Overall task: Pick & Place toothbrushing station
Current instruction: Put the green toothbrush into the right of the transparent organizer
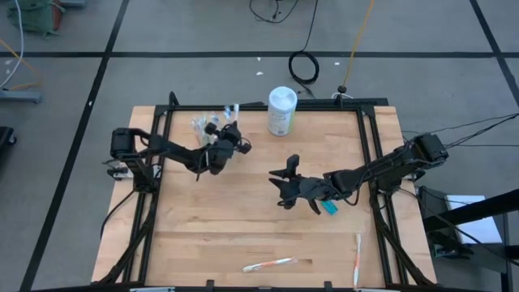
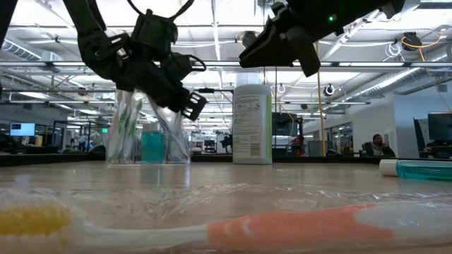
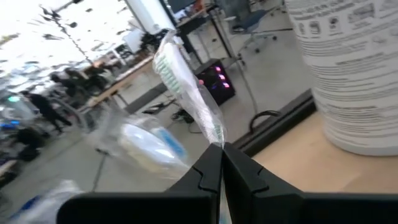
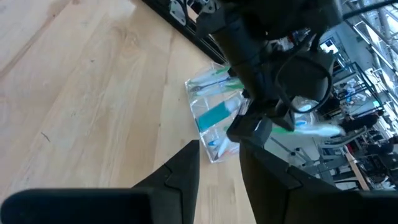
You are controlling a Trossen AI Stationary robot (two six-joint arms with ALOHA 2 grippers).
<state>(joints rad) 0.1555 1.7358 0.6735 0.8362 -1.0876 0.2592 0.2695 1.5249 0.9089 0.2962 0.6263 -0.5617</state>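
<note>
The toothbrush is pinched well down its handle in my left gripper and its bristled head leans far past my fingers, so next I open and take it just below the head (image 3: 198, 107).
The clear cup (image 1: 207, 126) stands on its base at the table's far left, with wrapped toothbrushes and a teal tube in it; it also shows in the low view (image 2: 145, 137) and the right wrist view (image 4: 214, 115). My left gripper (image 1: 233, 139) is just right of the cup, above the table, shut on a wrapped, green-bristled toothbrush (image 3: 180, 81). My right gripper (image 1: 284, 182) hovers open and empty over mid-table. A teal tube (image 1: 330, 208) lies on the table beside my right arm. Two more toothbrushes (image 1: 268, 264) (image 1: 357, 259) lie near the near edge. My left gripper pinches the toothbrush's clear-wrapped handle (image 3: 217, 140) between its two fingertips. The brush sticks out past the fingers toward the table's far side, bristle end (image 3: 166, 62) away from the gripper and clear of the table. Its other end is hidden by the fingers.
A tall white canister (image 1: 281, 111) with a pale green label stands at the far edge, right of the cup. The black frame rail (image 1: 268, 108) runs along the far edge. One toothbrush lies right in front of the low camera (image 2: 282, 226).
</note>
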